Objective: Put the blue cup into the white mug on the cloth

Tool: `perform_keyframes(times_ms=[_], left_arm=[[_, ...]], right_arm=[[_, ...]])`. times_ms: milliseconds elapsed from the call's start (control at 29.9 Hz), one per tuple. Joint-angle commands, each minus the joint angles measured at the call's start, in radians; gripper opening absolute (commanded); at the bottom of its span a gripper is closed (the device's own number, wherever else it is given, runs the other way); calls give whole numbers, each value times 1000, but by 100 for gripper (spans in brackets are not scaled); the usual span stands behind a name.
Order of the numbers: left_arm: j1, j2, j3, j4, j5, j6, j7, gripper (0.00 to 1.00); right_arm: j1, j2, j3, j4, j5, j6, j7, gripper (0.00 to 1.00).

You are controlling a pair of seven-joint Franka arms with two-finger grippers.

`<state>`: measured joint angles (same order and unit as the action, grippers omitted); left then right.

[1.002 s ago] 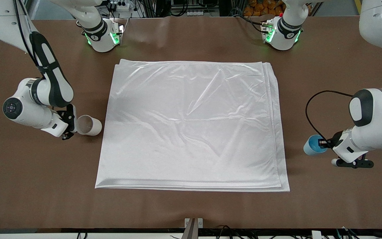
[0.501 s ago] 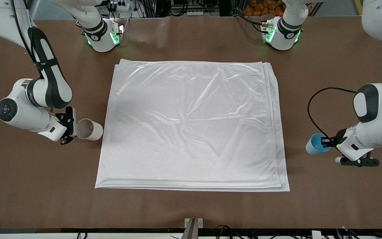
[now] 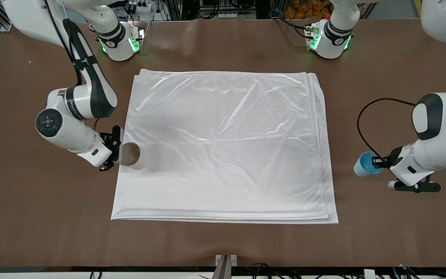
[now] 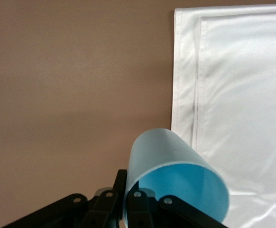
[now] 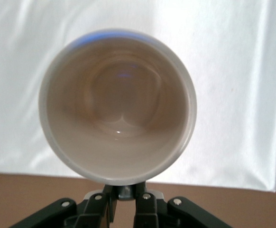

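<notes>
Next, my right gripper lets go of the white mug near the middle of the cloth (image 3: 213,148), a little toward the right arm's side.
My right gripper (image 3: 115,154) is shut on the dark handle of the white mug (image 3: 134,156) and holds it over the cloth's (image 3: 227,147) edge at the right arm's end. In the right wrist view the mug (image 5: 117,111) shows its empty inside, with the cloth (image 5: 242,95) below it. My left gripper (image 3: 378,163) is shut on the rim of the blue cup (image 3: 363,164), held over bare table beside the cloth's edge at the left arm's end. In the left wrist view the cup (image 4: 173,173) is tilted with its blue inside showing, and the cloth (image 4: 242,95) lies past it.
The brown table (image 3: 227,240) surrounds the cloth. Both arm bases (image 3: 120,42) stand along the edge farthest from the front camera. A black cable (image 3: 362,128) loops from the left arm over the table.
My right gripper has carried the white mug from over the bare table to over the cloth's edge. My left gripper with the blue cup has barely shifted.
</notes>
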<state>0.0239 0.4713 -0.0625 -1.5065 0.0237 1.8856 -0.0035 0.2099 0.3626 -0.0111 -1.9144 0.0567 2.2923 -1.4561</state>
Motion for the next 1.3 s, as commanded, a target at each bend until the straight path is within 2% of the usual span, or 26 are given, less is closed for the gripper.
perform_keyframes(times_ms=[0, 234, 468, 702, 835, 1169, 1269], left_arm=[[-44, -8, 0, 5, 12, -20, -75, 0], [-111, -10, 1, 5, 12, -40, -188, 0], [-183, -10, 0, 5, 9, -65, -311, 0], [-260, -8, 1, 5, 5, -66, -426, 0], [-292, -8, 0, 5, -2, -66, -470, 0], [-363, 3, 0, 5, -56, -65, -566, 0], [-383, 4, 0, 5, -56, -65, -593, 0]], right_arm=[[89, -7, -7, 15, 0, -14, 129, 0], [189, 13, -7, 58, -1, -16, 292, 0], [281, 76, -10, 109, -12, -11, 422, 0], [379, 142, -10, 143, -124, 6, 615, 0], [425, 164, -10, 144, -152, 27, 730, 0], [473, 205, -10, 141, -159, 96, 757, 0], [482, 211, -10, 141, -159, 98, 766, 4]])
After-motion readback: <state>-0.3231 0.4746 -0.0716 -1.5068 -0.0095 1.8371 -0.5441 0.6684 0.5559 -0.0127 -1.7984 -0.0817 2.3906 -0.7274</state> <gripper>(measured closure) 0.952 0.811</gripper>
